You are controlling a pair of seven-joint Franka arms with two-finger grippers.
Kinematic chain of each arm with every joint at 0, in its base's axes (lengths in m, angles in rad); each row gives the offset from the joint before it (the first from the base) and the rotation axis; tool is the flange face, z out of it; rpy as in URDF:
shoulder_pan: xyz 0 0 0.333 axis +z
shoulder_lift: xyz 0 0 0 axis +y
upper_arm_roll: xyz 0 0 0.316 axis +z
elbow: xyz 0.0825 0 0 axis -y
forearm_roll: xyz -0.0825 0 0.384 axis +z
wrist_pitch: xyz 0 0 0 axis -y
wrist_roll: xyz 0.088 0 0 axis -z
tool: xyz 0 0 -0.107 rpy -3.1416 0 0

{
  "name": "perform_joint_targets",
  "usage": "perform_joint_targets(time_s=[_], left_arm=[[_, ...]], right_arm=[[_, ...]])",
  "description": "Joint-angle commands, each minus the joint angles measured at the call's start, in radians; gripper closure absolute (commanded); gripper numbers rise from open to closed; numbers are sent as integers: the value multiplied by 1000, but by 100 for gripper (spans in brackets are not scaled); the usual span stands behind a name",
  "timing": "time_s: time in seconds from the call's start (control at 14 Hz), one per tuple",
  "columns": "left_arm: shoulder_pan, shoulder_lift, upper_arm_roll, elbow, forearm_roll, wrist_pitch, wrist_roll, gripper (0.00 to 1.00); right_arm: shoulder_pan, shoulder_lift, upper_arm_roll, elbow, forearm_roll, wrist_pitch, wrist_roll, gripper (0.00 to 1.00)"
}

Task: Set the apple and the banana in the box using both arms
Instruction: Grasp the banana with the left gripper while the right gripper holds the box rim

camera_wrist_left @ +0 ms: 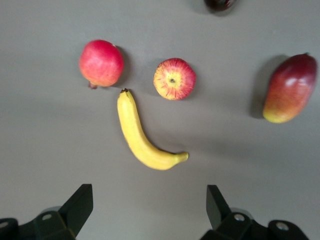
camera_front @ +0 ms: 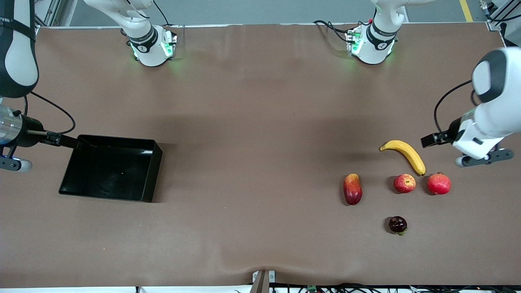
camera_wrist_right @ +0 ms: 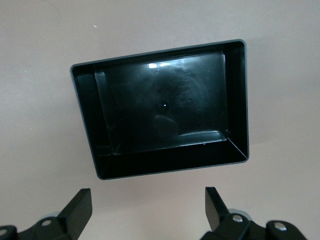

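Observation:
The yellow banana is next for my left gripper, which should go to it and close on the banana's curved middle [camera_front: 408, 151] [camera_wrist_left: 141, 149], between its stem and its dark tip.
The curved yellow banana [camera_front: 405, 155] lies on the brown table toward the left arm's end. The streaked red-yellow apple [camera_front: 404, 183] sits just nearer the front camera than it. Both show in the left wrist view, the banana [camera_wrist_left: 142, 137] and the apple [camera_wrist_left: 174, 78]. My left gripper [camera_front: 482, 158] [camera_wrist_left: 150, 195] is open and empty, over bare table beside the banana. The black box [camera_front: 150, 175] [camera_wrist_right: 170, 167] stands empty toward the right arm's end. My right gripper [camera_front: 12, 162] [camera_wrist_right: 148, 197] is open and empty, over bare table beside the box.
A uniformly red round fruit [camera_front: 438, 183] [camera_wrist_left: 101, 63] sits beside the apple, close to the banana's tip. A red-yellow mango-like fruit [camera_front: 352, 189] [camera_wrist_left: 290, 88] lies beside the apple toward the table's middle. A small dark fruit [camera_front: 397, 224] lies nearer the front camera.

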Motion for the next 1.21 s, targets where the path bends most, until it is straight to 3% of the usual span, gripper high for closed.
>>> perform_joint_targets(time_s=[0.0,0.29,0.5,0.86,1.14], left_arm=[[1,-22,-9,-146,3,138,-45,0],[-17,16,-26,-235,4,220,-252,0],[-27,78,-27,-238,4,269,-346,0],[-14,145,-26,-249,10,326,-378,0],[30,148,-26,-272,18,327,-362,0]], right_arm=[[-33,21,8,3,-13,-31,-5,0],[-26,79,9,3,-11,-46,6,0],[-67,110,9,-22,-9,-26,-4,0],[-111,162,9,-160,-9,286,-133,0],[-187,238,11,-171,4,400,-225,0]])
